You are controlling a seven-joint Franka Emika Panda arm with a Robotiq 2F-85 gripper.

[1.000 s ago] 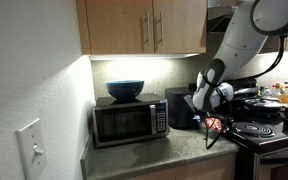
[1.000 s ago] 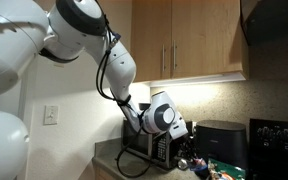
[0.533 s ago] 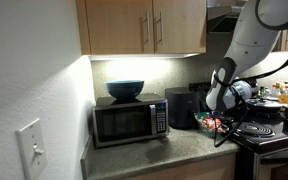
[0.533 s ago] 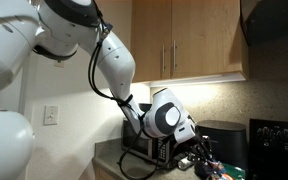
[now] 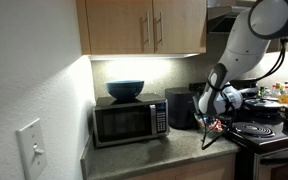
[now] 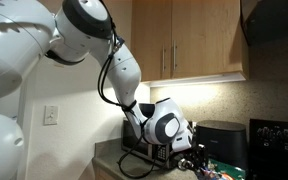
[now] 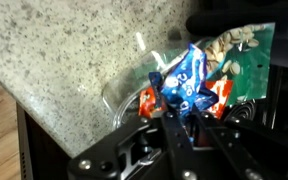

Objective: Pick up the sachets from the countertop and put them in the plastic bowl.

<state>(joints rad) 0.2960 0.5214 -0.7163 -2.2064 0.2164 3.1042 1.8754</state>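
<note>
Next, I let go of the crinkly blue sachet on top of the red-orange sachet (image 5: 211,127) (image 7: 180,99) inside the clear plastic bowl.
In the wrist view my gripper (image 7: 184,112) is shut on a crinkly blue sachet (image 7: 187,82) and holds it over the clear plastic bowl (image 7: 112,98). A red-orange sachet (image 7: 220,95) and a large green sachet (image 7: 239,58) lie under the blue one inside the bowl. The bowl stands on the speckled countertop (image 7: 69,50) near its edge. In both exterior views the gripper (image 5: 211,124) (image 6: 197,160) hangs low over the counter to the right of the microwave; the bowl is hard to make out there.
A microwave (image 5: 131,121) with an opaque blue bowl (image 5: 125,89) on top stands at the back of the counter. A black appliance (image 5: 181,107) is beside it. The black stove (image 5: 261,131) with pots adjoins the counter's end. Cabinets hang above.
The arm swung a little toward the stove half a second ago and is now back near where it was, still low over the bowl with the sachet.
</note>
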